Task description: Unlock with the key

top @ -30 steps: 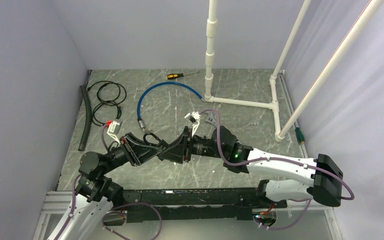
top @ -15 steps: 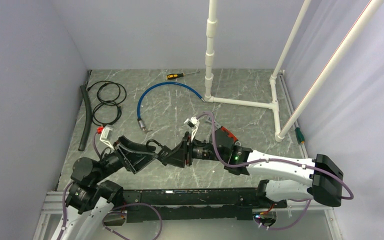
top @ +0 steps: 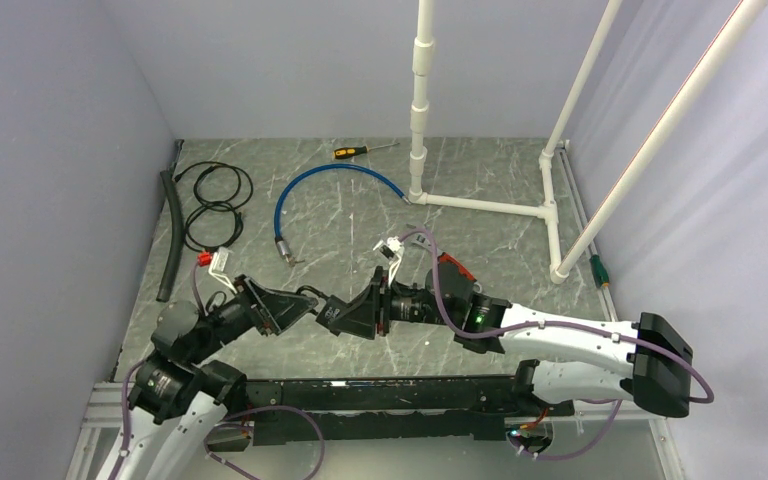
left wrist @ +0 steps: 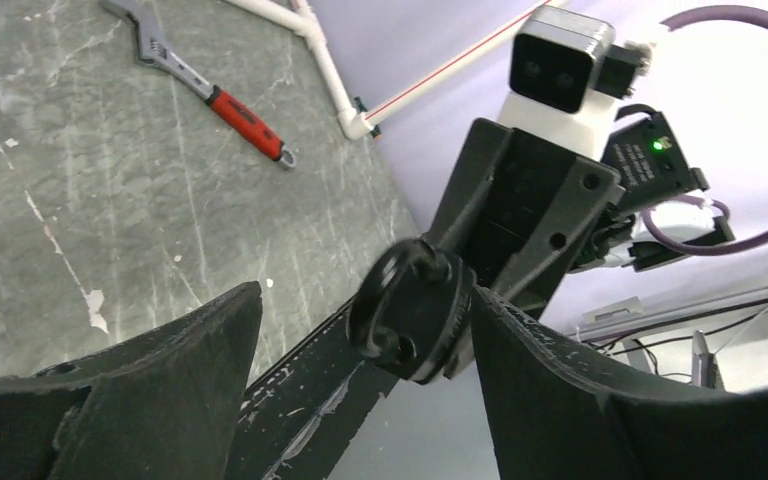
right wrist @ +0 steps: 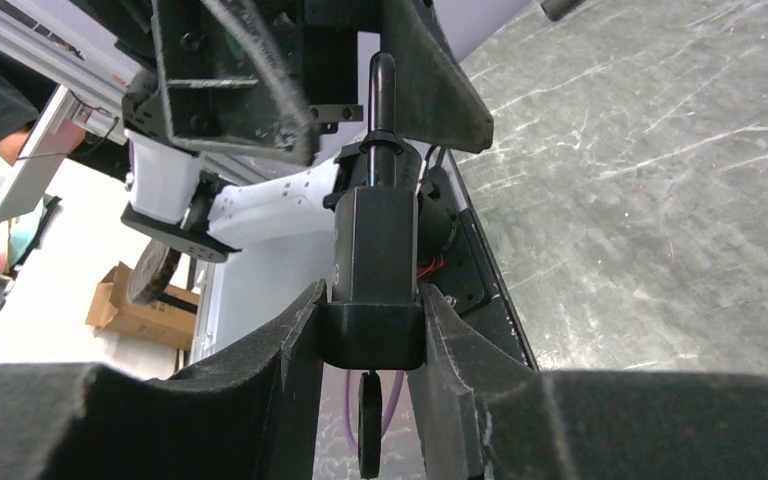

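My right gripper is to let go of the black padlock, now held above the table, on the bare table [top: 356,313] between the red-handled wrench and the front edge.
My right gripper [top: 352,313] is shut on the body of a black padlock [right wrist: 375,250], holding it above the table with its shackle [right wrist: 382,90] pointing at my left gripper. A black round key head [right wrist: 368,425] hangs from the lock's underside between my right fingers. My left gripper [top: 303,303] is open, and its fingers [left wrist: 170,380] stand wide apart on both sides of the shackle end of the padlock [left wrist: 410,310]. The lock sits close to the right-hand finger; I cannot tell whether they touch.
A red-handled wrench [left wrist: 250,120] lies on the table beyond the grippers. A blue hose [top: 335,180], coiled black cables [top: 212,200], a black tube [top: 170,235] and a yellow screwdriver [top: 360,151] lie at the back. A white PVC pipe frame [top: 480,205] stands at the back right.
Both grippers have moved a little toward the near edge with the padlock between them. The left arm has swung lower and to the left. The right gripper still holds the lock.
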You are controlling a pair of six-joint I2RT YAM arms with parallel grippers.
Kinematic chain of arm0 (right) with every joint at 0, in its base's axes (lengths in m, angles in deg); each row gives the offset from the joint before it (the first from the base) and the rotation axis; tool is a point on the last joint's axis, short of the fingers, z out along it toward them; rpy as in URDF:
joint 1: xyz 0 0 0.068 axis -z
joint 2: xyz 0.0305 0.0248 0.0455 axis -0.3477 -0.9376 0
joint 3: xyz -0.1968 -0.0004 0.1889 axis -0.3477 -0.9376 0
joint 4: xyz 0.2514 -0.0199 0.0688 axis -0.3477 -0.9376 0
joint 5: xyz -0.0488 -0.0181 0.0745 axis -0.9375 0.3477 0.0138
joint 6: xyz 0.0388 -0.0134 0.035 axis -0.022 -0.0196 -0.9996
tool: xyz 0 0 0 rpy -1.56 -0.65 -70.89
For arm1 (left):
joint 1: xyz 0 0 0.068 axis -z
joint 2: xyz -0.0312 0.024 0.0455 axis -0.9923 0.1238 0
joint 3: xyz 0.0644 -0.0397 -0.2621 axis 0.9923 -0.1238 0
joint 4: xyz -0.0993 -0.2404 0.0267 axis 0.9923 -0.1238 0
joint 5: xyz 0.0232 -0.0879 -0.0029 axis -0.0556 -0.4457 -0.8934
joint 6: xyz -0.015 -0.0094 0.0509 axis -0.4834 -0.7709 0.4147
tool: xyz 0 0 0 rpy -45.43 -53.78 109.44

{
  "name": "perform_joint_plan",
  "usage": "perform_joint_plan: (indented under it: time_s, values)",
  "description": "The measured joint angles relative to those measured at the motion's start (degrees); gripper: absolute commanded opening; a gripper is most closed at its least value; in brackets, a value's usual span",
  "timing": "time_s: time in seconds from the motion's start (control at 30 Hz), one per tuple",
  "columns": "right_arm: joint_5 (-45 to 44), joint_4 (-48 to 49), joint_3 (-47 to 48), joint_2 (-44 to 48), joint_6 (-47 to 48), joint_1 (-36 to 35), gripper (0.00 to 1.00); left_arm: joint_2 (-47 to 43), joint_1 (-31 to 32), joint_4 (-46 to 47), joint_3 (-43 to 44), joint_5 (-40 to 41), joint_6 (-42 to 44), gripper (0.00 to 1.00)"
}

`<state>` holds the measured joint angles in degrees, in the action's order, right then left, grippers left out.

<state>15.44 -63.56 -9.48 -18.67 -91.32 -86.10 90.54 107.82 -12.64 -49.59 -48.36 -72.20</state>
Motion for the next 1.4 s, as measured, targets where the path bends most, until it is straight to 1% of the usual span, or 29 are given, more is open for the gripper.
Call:
perform_joint_plan:
  time_s: [0.07,0.13,0.27,0.37,0.4,0.6,0.67,0.83,1.07,1.2,1.27,1.33,1.4]
  values:
    - [0.1,0.0,-0.3,0.2,0.0,-0.1,0.0,2.3,0.0,-0.2,0.6,0.2,0.5,0.65]
    - [0.2,-0.1,-0.5,0.3,0.0,-0.2,0.0,4.3,0.0,0.0,0.9,0.1,0.9,0.58]
    - [-0.2,-0.8,-0.9,0.3,0.0,-0.2,0.0,6.8,0.0,1.4,1.0,-1.0,0.9,0.32]
    - [-0.8,-1.4,-1.5,0.3,0.1,-0.2,0.0,8.3,0.0,2.9,1.0,-2.0,0.9,0.18]
    - [-1.0,-1.6,-1.6,0.3,0.1,-0.2,0.0,8.7,0.0,3.2,1.0,-2.1,0.9,0.15]
    - [-2.9,-4.5,-1.6,0.5,2.1,-0.3,0.0,12.5,0.1,3.4,1.9,-3.2,0.0,0.08]
    - [-3.5,-5.3,-1.6,0.6,2.8,-0.3,0.0,14.2,0.2,2.2,2.8,-3.1,0.0,0.08]
    - [-5.9,-7.5,-1.6,0.6,4.7,-0.9,0.0,18.6,0.4,-1.4,5.0,-2.9,-0.4,0.02]
    - [-14.8,-16.0,0.8,0.6,10.4,-4.2,0.0,24.5,0.7,-6.0,7.2,-2.9,-1.6,0.05]
    - [-19.8,-19.1,2.0,0.6,13.8,-5.8,0.0,26.0,0.7,-6.8,7.3,-2.9,-3.5,0.0]
    - [-21.9,-20.1,2.3,0.3,15.2,-6.4,0.0,27.2,0.7,-6.9,7.3,-2.9,-4.3,0.0]
    - [-24.7,-20.9,2.8,-0.8,17.0,-7.4,0.0,28.5,0.7,-6.9,7.3,-2.8,-5.0,0.03]
    - [-27.4,-21.0,3.0,-2.4,18.7,-8.3,0.0,29.7,0.7,-6.8,7.0,-2.3,-5.2,0.04]
